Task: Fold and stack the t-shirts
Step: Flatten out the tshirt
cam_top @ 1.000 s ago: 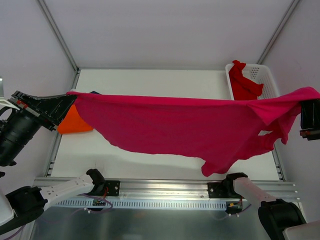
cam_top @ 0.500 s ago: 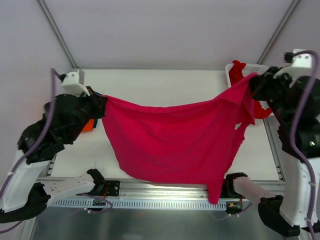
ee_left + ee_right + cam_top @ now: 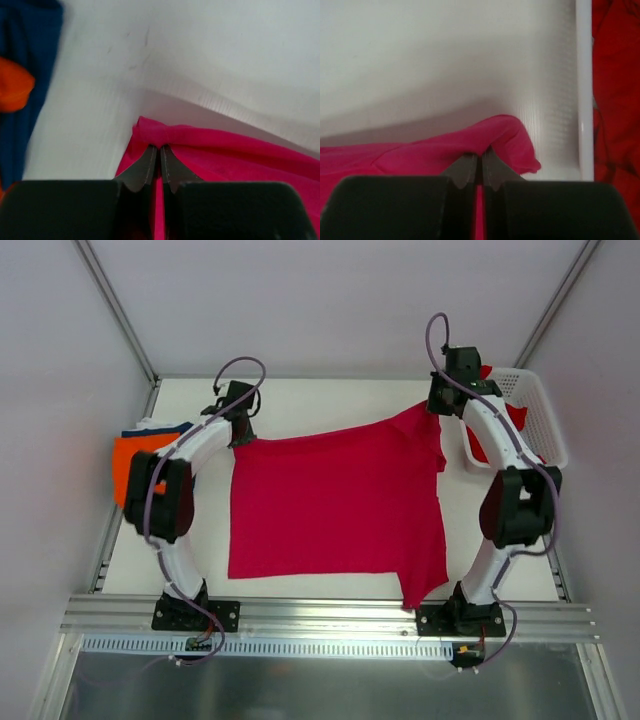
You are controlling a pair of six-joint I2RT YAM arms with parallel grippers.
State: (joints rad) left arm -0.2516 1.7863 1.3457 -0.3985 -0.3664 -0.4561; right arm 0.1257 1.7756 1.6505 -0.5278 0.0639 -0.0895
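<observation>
The t-shirt's edge beside the basket is bunched, so next my right gripper lays its far corner down, grabs the bunched edge (image 3: 438, 464), pulls it flat.
A crimson-pink t-shirt (image 3: 330, 505) lies spread over the middle of the white table. My left gripper (image 3: 238, 433) is shut on its far left corner (image 3: 160, 135), low over the table. My right gripper (image 3: 434, 408) is shut on the far right corner (image 3: 505, 131), which is held slightly raised. A sleeve hangs over the near table edge at the right (image 3: 422, 585). An orange t-shirt (image 3: 135, 458) folded on a navy one (image 3: 150, 427) lies at the left edge. A brighter red t-shirt (image 3: 510, 425) lies bunched in the basket.
The white lattice basket (image 3: 540, 415) stands at the far right corner, its rim (image 3: 585, 90) close beside my right gripper. Both arms reach far across the table from their bases at the near rail (image 3: 320, 615). Grey walls enclose the table.
Both arms swung down and away from the camera, carrying the pink shirt from hanging stretched in the air to lying spread on the table.
</observation>
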